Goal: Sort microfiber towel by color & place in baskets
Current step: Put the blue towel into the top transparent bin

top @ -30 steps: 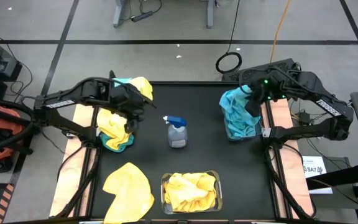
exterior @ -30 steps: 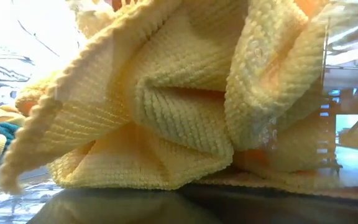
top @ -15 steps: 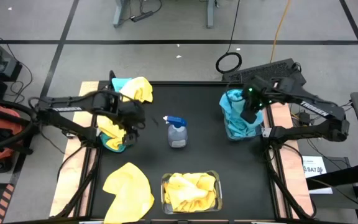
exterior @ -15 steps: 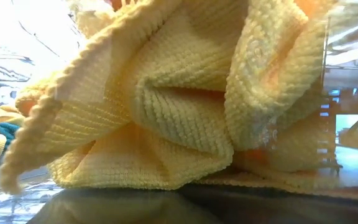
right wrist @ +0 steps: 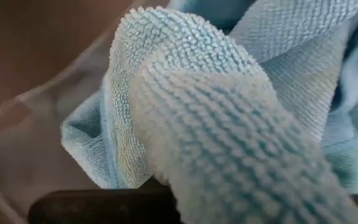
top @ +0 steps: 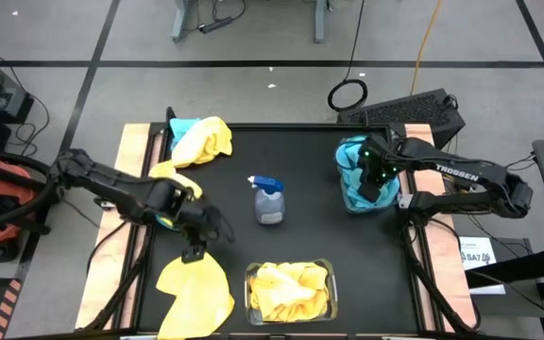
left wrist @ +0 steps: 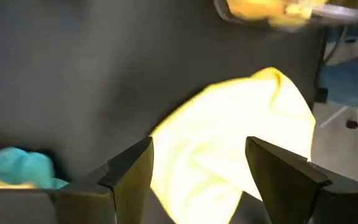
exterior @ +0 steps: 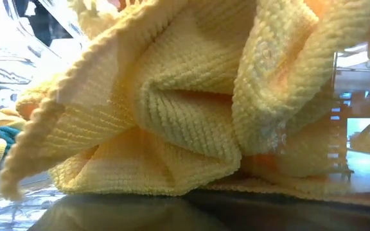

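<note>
The robot's left gripper should close on the middle of the flat yellow towel (top: 198, 304) (left wrist: 238, 146), next to the basket of yellow towels.
My left gripper (top: 196, 247) hangs open well above a flat yellow towel (top: 196, 293) at the near left, the cloth (left wrist: 241, 130) showing between its fingers in the left wrist view. My right gripper (top: 371, 179) points down into the clear basket (top: 341, 194) at the right, shut on a teal towel (top: 352, 156). A second basket (top: 249, 283) at the near centre holds yellow towels (exterior: 185, 115). Mixed yellow and teal towels (top: 201, 137) lie at the far left, and another small heap (top: 163, 210) lies beside my left arm. My right gripper holds a teal towel from above, pointing down into the right basket. A thick fold of the cloth (right wrist: 229, 124) bulges up right before the fingers (right wrist: 92, 208) and hides the place of contact. The towel lies bunched and slack inside the basket.
A clear spray bottle with a blue trigger (top: 269, 200) stands at the middle of the black mat. Wooden strips (top: 128, 142) run along the mat's left and right sides. Bare mat lies between the bottle and the right basket.
My left gripper has swung from the heap at the far left toward the near edge and down, and tipped steeper, ending over the flat yellow towel. My right gripper has sunk straight down into the right basket, and the teal towel it carries has bunched up inside.
</note>
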`<move>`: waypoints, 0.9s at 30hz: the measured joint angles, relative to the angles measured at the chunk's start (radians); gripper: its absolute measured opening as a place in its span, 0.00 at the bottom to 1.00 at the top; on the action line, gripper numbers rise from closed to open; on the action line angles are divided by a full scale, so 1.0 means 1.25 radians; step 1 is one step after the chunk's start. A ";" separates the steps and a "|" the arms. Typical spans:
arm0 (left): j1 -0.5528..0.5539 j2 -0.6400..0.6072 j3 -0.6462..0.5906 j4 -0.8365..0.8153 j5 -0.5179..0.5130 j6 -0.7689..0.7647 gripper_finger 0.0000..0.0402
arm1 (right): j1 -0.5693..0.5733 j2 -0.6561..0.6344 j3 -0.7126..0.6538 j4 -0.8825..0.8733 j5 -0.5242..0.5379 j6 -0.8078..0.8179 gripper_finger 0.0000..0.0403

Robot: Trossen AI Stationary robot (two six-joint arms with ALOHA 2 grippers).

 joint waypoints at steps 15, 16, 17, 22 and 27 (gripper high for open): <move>-0.253 0.056 -0.089 0.235 -0.034 -0.227 0.65 | -0.069 0.006 -0.011 0.018 -0.034 -0.006 0.03; -0.263 0.064 -0.089 0.242 -0.034 -0.233 0.65 | -0.069 0.010 -0.011 0.018 -0.035 0.007 0.03; -0.272 0.072 -0.089 0.256 -0.034 -0.241 0.65 | -0.069 0.015 -0.011 0.018 -0.035 0.023 0.03; -0.304 0.116 -0.089 0.324 -0.038 -0.254 0.65 | -0.069 0.064 -0.011 0.016 -0.071 0.092 0.03; -0.319 0.168 -0.089 0.353 -0.043 -0.268 0.65 | -0.068 0.126 -0.011 0.027 -0.089 0.110 0.03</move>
